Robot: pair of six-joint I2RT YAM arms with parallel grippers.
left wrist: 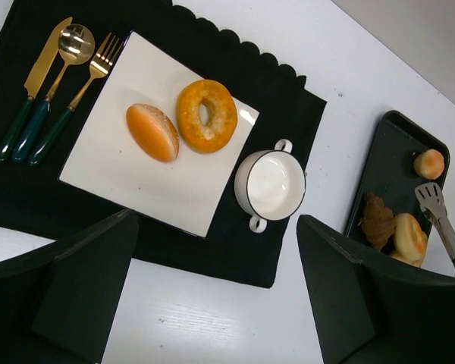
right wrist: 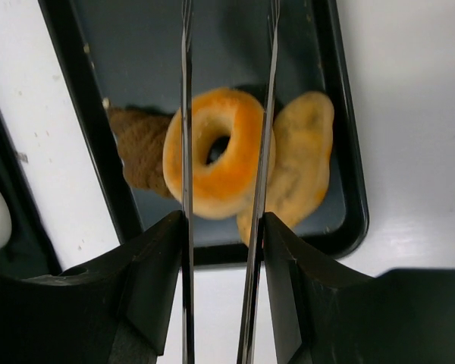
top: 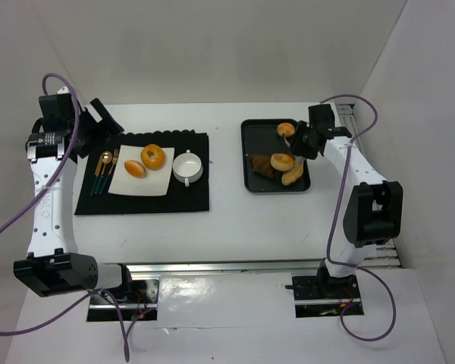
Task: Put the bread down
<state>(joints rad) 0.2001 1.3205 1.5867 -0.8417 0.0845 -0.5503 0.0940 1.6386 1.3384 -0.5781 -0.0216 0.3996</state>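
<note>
Next, I release the round bun, which lies in the black tray now, with my right gripper on the white plate (top: 153, 181), in front of the ring-shaped bread.
On the white plate (top: 158, 182) lie two pieces of bread, a ring-shaped one (top: 152, 157) (left wrist: 206, 115) and an oval bun (top: 135, 168) (left wrist: 152, 132). The black tray (top: 252, 133) holds more bread: a round bun (top: 286, 129), a ring (top: 282, 161) (right wrist: 220, 163), a brown piece (top: 262, 165) and an oval one (right wrist: 303, 163). My right gripper (top: 306, 141) (right wrist: 224, 220) holds metal tongs (right wrist: 186, 152), whose two blades hang apart above the tray's ring. My left gripper (top: 98, 121) (left wrist: 216, 220) is open and holds nothing, off the mat's far left corner.
A white two-handled cup (top: 187, 166) stands on the black placemat (top: 189, 199) right of the plate. A gold knife, spoon and fork (top: 104, 171) lie left of the plate. White walls close in at the back and right.
</note>
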